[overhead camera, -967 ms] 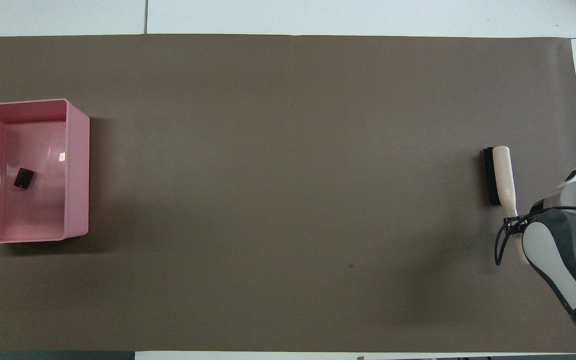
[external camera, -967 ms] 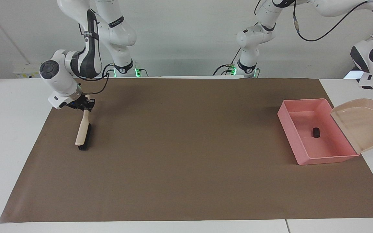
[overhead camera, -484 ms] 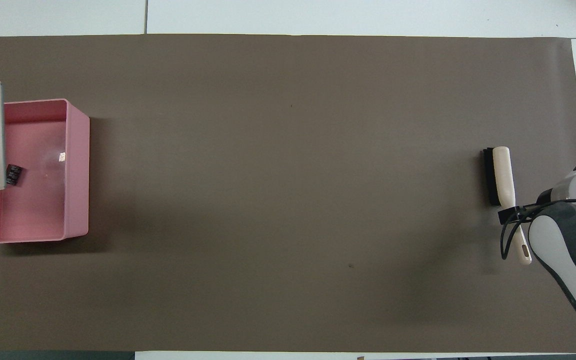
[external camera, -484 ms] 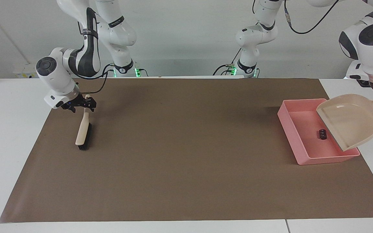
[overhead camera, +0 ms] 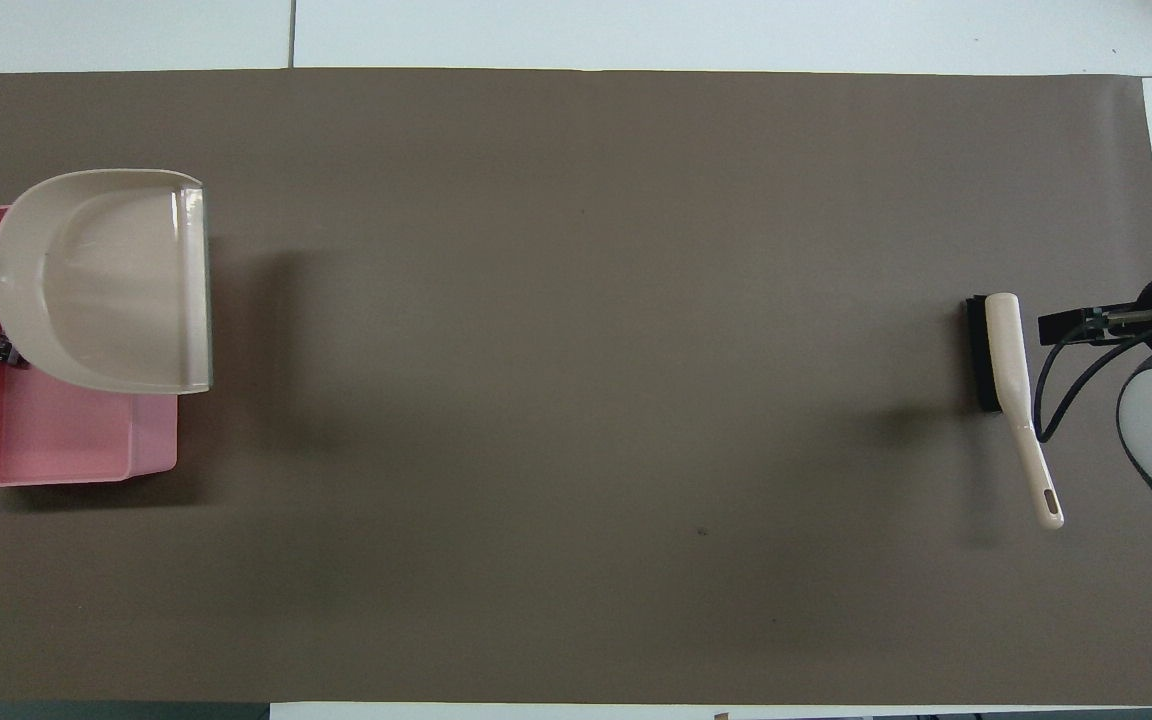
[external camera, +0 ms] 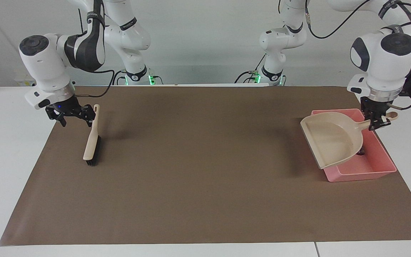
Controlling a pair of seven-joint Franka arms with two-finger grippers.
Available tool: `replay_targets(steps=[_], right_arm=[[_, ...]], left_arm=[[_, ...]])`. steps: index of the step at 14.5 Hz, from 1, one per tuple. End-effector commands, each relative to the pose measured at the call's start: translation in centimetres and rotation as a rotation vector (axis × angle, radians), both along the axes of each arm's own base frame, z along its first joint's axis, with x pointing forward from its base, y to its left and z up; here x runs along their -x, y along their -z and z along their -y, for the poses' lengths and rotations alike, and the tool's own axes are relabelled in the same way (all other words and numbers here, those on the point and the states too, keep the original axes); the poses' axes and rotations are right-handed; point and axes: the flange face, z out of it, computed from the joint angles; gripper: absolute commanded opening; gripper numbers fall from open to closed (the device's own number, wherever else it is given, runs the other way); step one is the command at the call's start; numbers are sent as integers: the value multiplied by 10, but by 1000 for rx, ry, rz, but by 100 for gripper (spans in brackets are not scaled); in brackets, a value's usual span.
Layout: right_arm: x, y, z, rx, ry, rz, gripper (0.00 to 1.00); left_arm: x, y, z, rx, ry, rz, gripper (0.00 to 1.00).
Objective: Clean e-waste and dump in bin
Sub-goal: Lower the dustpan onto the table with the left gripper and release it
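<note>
Next, I let go of the beige dustpan, now held level over the bin, with my left gripper so it rests on the mat [overhead camera: 406,371] beside the pink bin, toward the brush.
The pink bin [external camera: 364,174] stands at the left arm's end of the mat; it also shows in the overhead view [overhead camera: 56,445]. The dark e-waste piece [overhead camera: 6,351] lies in it, mostly covered by the dustpan. The white cylinder is out of view. My left gripper [external camera: 378,122] is shut on the handle of the beige dustpan [external camera: 334,137], held roughly level over the bin. My right gripper [external camera: 71,115] is open and empty in the air, beside the handle of the beige brush [external camera: 92,146], which lies on the mat.
A brown mat [external camera: 205,171] covers most of the white table. The brush [overhead camera: 1008,350] lies near the mat's edge at the right arm's end. The dustpan [overhead camera: 106,290] overhangs the bin's wall toward the middle of the mat.
The left gripper has swung the dustpan from tipped up at the bin's end to level over the bin. The right gripper has let go of the brush handle, opened and risen.
</note>
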Motion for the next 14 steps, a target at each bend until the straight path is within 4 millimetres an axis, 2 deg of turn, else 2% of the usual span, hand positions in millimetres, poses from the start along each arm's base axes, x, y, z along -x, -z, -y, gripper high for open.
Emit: replay_targets(steps=[1,3,4,5,9,10,11,12,13,14], right_arm=[[-2,-77,-7,-11,115,-20,100],[4,-115,-11,-52,175,-39,100],[9,-124,-9,-53,204,-64,100],[9,-123,-10,-54,215,-85,100],[11,-111,-12,-60,207,-107,100],[11,-109,-14,-60,202,-112,100],[9,-111,-26,-60,174,-104,100],[8,-114,-25,-62,175,-96,100],[6,-113,-28,-65,169,-94,100],[3,-114,-33,-58,156,-84,100]], left_arm=[[19,25,46,60,34,-8,0],[25,52,75,92,79,-18,0],[30,67,88,104,86,-19,0],[35,83,97,109,84,-23,0],[53,146,156,125,90,-53,0],[59,153,169,134,91,-41,0],[63,157,178,140,93,-33,0],[65,160,186,144,88,-28,1],[67,169,195,145,89,-35,5],[66,171,196,148,92,-32,19]])
